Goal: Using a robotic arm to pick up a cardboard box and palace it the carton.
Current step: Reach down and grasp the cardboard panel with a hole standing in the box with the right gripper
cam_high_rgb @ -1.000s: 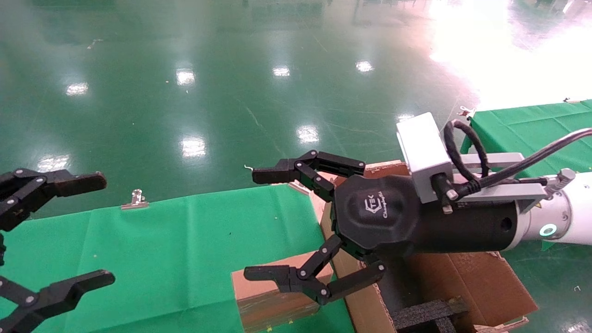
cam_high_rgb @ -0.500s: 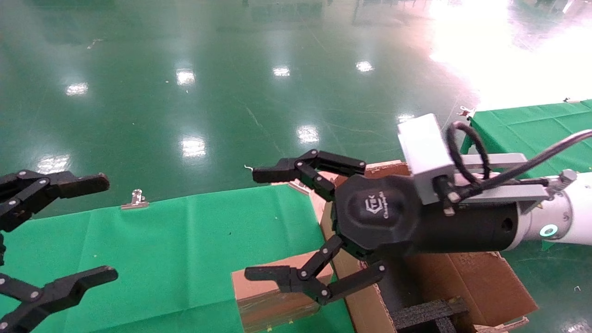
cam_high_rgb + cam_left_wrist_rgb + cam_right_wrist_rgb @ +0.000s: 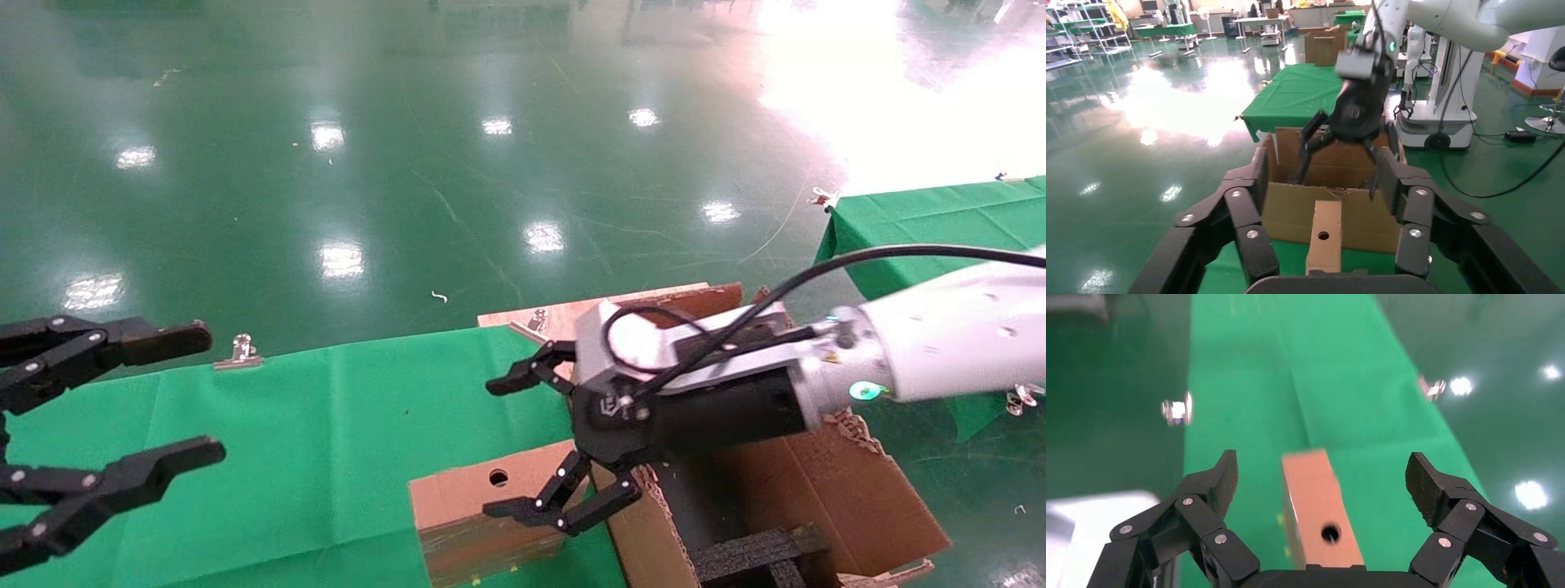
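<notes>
The robot's right gripper needs to close on the long sides of the cardboard box (image 3: 542, 474) (image 3: 1338, 556), between the box's round hole and the end beside the carton.
The small flat brown cardboard box (image 3: 458, 494), with a round hole on top, stands on the green cloth against the carton's near wall. My right gripper (image 3: 498, 447), on the white arm with the teal ring, is open and hangs over the box, one finger on each side, not touching it. In the right wrist view the box (image 3: 1315, 502) lies between the spread fingers of this gripper (image 3: 1324, 474). The big torn carton (image 3: 850, 490) holds black foam (image 3: 752, 555). My left gripper (image 3: 200, 390) is open and empty at the far left. Its wrist view (image 3: 1322, 177) shows the box (image 3: 1324, 239) and the carton (image 3: 1291, 211).
The green cloth table (image 3: 310, 425) has a metal binder clip (image 3: 239, 353) on its far edge. A second green table (image 3: 940, 220) stands at the back right. The glossy green floor lies beyond.
My right gripper has dropped and turned its fingers downward, from high above the carton's edge to straddling the box. The left gripper has shifted slightly right.
</notes>
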Available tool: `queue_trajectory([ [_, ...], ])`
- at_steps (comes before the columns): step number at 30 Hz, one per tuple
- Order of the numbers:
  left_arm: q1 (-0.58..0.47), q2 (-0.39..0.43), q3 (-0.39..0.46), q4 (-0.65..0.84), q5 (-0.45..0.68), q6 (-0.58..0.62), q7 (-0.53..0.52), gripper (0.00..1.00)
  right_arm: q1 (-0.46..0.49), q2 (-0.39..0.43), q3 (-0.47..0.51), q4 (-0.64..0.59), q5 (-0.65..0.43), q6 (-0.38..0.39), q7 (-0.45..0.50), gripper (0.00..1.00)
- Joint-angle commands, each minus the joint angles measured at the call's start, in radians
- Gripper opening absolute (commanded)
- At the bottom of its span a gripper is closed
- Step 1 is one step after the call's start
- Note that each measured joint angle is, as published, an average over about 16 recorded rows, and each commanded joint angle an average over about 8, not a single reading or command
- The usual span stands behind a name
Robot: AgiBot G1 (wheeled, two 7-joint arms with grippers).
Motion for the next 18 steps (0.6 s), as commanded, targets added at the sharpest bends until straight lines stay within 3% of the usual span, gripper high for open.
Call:
queue_trajectory([
  [1,0.000,0.000,0.000,0.000,0.000,0.000,0.000,0.00,0.040,-0.023,-0.031,-0.011,-0.065,-0.008,0.013,1.00],
  [18,0.000,0.000,0.000,0.000,0.000,0.000,0.000,0.00,0.235,-0.223,-0.277,-0.172,-0.370,-0.036,-0.044,1.00],
])
